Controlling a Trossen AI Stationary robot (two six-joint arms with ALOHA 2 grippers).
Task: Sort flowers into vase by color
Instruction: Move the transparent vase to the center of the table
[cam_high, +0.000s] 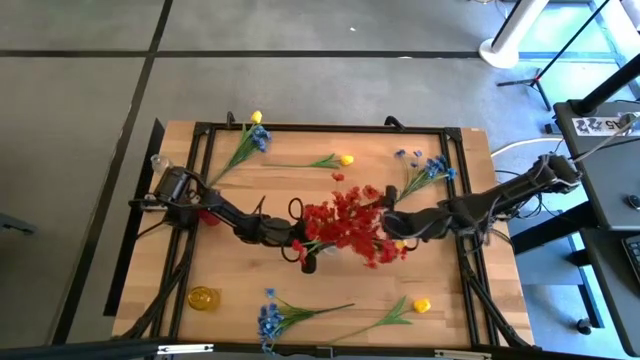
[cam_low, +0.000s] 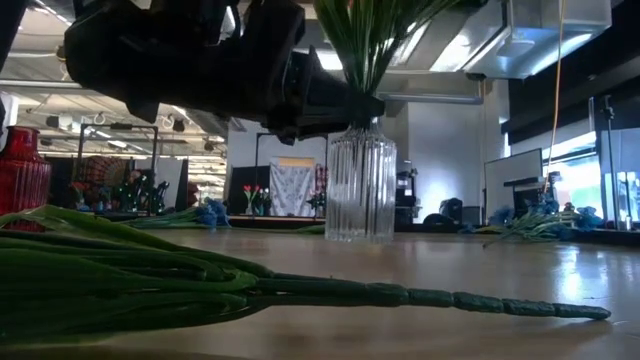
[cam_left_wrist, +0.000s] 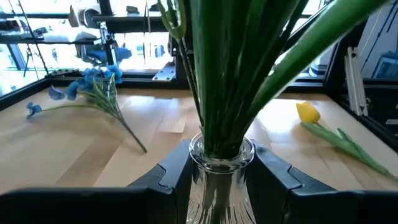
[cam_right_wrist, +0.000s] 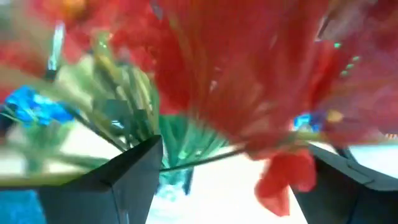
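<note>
The robot's left gripper needs to set the glass vase of red flowers down just short of the far middle yellow flower (cam_high: 322, 208). The vase now stands upright near the table's middle.
A clear ribbed glass vase (cam_low: 360, 185) stands upright near the table's middle. It holds a bunch of red flowers (cam_high: 350, 225) on green stems (cam_left_wrist: 236, 74). My left gripper (cam_left_wrist: 221, 171) reaches in from the table's left and is shut on the vase's neck. My right gripper (cam_high: 390, 222) comes from the right at bloom height. It is open, and red blooms (cam_right_wrist: 249, 81) fill the gap between its fingers. Blue flowers (cam_high: 430, 168) and yellow flowers (cam_high: 346, 159) lie loose on the table. My left gripper pinches the vase's neck, just under the rim (cam_left_wrist: 221, 163), between its two fingers (cam_left_wrist: 174, 177). The fingers come in level from the table's left. The vase stays upright, with its base (cam_low: 360, 236) down at the table top. My right gripper has red blooms between its open fingers (cam_right_wrist: 134, 174); I cannot tell whether they touch.
More sprays lie around: blue and yellow at the far left (cam_high: 255, 135), blue at the near edge (cam_high: 270, 318), yellow at the near right (cam_high: 420, 305). A yellow vase (cam_high: 203, 297) stands near left and a red vase (cam_low: 20, 170) at the left. A green stem (cam_low: 400, 296) lies close to the low camera.
</note>
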